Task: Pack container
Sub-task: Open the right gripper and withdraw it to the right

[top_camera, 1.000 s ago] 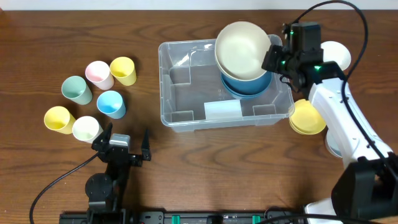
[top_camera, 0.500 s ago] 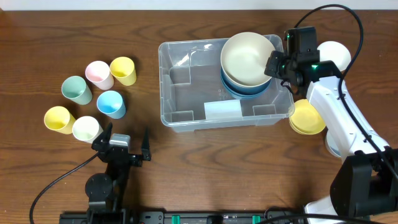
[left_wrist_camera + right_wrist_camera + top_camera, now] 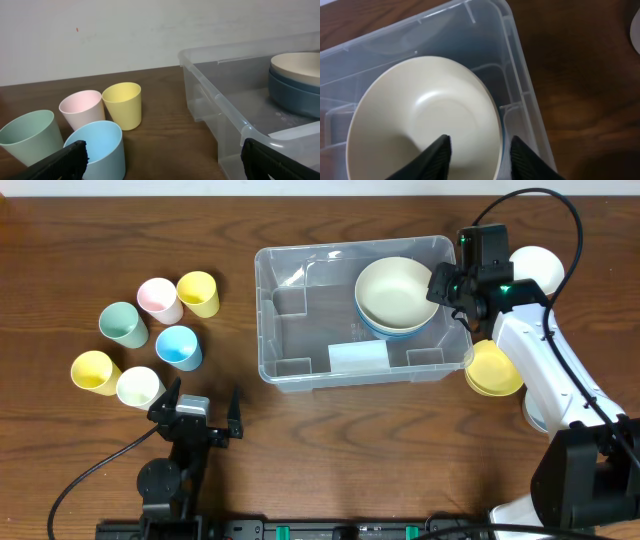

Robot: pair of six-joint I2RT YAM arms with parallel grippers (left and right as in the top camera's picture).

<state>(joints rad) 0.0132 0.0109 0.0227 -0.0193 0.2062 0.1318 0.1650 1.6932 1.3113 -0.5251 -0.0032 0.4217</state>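
I will next move my right gripper to the white bowl beyond the yellow bowl and close it on its rim (image 3: 562, 279), away from the clear container.
The clear container (image 3: 262, 310) lies at the table's middle, its near corner showing in the left wrist view (image 3: 215, 95). Inside its right end a cream bowl (image 3: 395, 292) sits nested in a blue bowl (image 3: 385, 330). My right gripper (image 3: 440, 283) hovers over the cream bowl's right rim, open. In the right wrist view its jaws (image 3: 480, 155) straddle the rim of the cream bowl (image 3: 420, 110) without pinching it, beside the container's wall (image 3: 515, 30). My left gripper (image 3: 200, 412) rests open near the front left, nothing between its fingers (image 3: 60, 160).
Several pastel cups stand left of the container: teal (image 3: 123, 325), pink (image 3: 158, 300), yellow (image 3: 198, 293), blue (image 3: 179, 347). A yellow bowl (image 3: 493, 368) and a white bowl (image 3: 538, 268) sit right of the container, by the right arm.
The cream bowl came down from above the container and settled into the blue bowl. My right gripper, shut on its rim before, has opened. The left arm has not moved.
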